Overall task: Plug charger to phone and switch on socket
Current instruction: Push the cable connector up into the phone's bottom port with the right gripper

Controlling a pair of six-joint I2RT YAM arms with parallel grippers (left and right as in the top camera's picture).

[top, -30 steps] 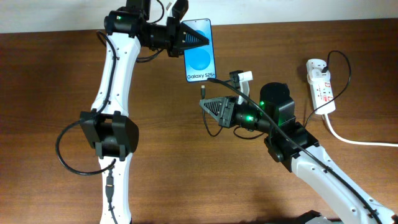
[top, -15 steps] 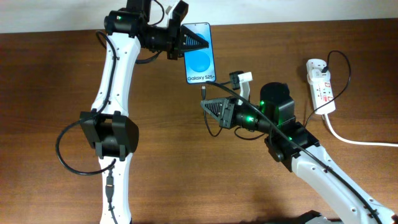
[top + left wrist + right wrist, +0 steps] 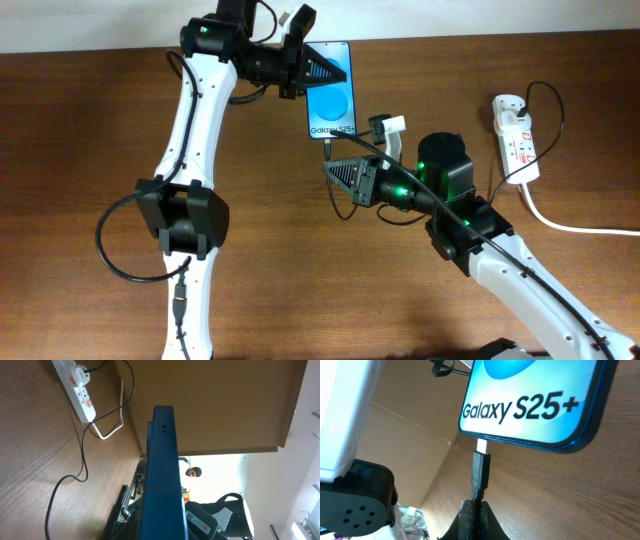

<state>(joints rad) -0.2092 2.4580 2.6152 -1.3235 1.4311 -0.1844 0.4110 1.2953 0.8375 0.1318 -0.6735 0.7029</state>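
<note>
Next, I put the phone down flat with my left gripper on the bare table (image 3: 304, 166), well to the left of the white power strip.
My left gripper (image 3: 322, 70) is shut on the phone (image 3: 331, 92), holding it above the table's far middle; its blue edge fills the left wrist view (image 3: 162, 475). My right gripper (image 3: 336, 170) is shut on the charger cable just behind its plug tip (image 3: 328, 146). In the right wrist view the plug tip (image 3: 481, 446) touches the phone's (image 3: 540, 405) bottom edge below the "Galaxy S25+" text, above my shut fingers (image 3: 474, 510). The white socket strip (image 3: 516, 135) lies at the right, with the thin black charger cable (image 3: 556, 110) plugged into it.
The socket's thick white cord (image 3: 570, 222) runs off to the right edge. The socket also shows in the left wrist view (image 3: 80, 390) with the black cable (image 3: 85, 455) curling over the brown table. A small camera with a white mount (image 3: 388, 125) sits on my right arm.
My left gripper has carried the phone right and slightly down, bringing its bottom edge onto the plug tip. My right gripper has stayed in place.
</note>
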